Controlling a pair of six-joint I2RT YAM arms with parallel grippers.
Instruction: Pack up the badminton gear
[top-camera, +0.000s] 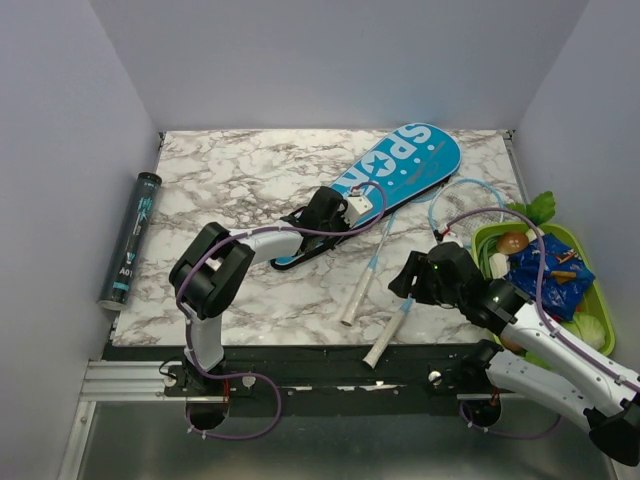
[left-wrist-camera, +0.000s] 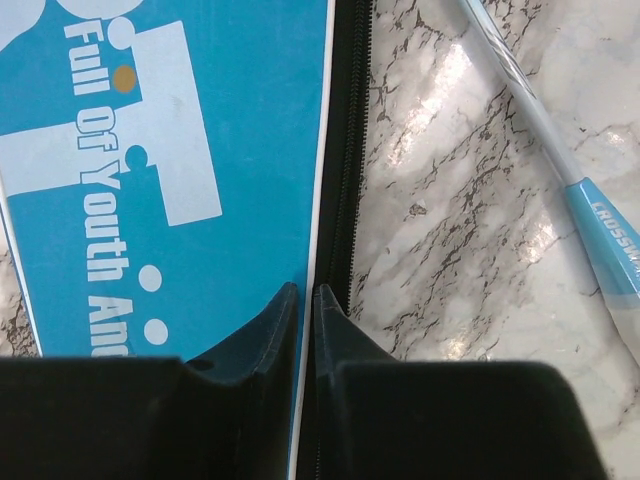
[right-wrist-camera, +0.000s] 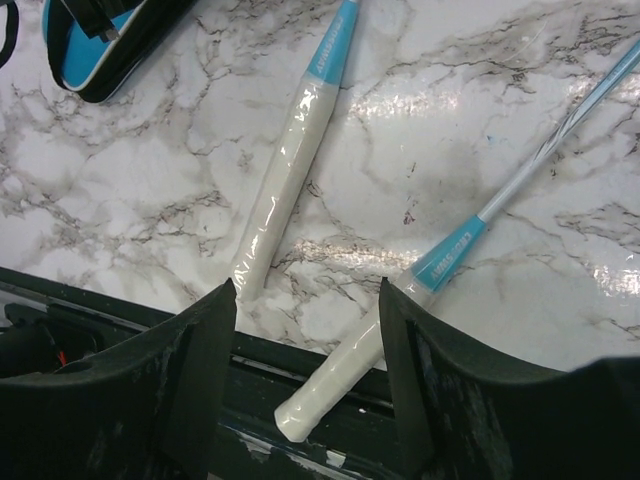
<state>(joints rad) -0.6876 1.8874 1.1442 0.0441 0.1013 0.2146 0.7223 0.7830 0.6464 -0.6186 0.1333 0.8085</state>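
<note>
Next, I open my left gripper, pinch the piped edge (left-wrist-camera: 316, 225) beside the zipper and draw the bag clear first, since it lies over one racket's head.
The cyan "SPORT" bag (top-camera: 405, 163) lies diagonally at the back middle of the marble table. My left gripper (top-camera: 350, 212) is on its narrow end. In the left wrist view the gripper (left-wrist-camera: 305, 292) is shut, tips over the bag's (left-wrist-camera: 200, 150) white piping beside the black zipper; no pinched fabric shows. Two rackets lie right of the bag. One white handle (top-camera: 357, 297) lies mid-table, the other handle (top-camera: 385, 341) overhangs the front edge. My right gripper (top-camera: 402, 282) is open and empty. In the right wrist view it (right-wrist-camera: 305, 300) straddles the overhanging handle (right-wrist-camera: 335, 380) from above.
A black tube (top-camera: 130, 238) lies along the table's left edge. A green tray (top-camera: 598, 300) of toy vegetables and a blue packet sits at the right edge, beside the racket heads (top-camera: 465, 200). A black rail (right-wrist-camera: 120, 310) runs along the table front.
</note>
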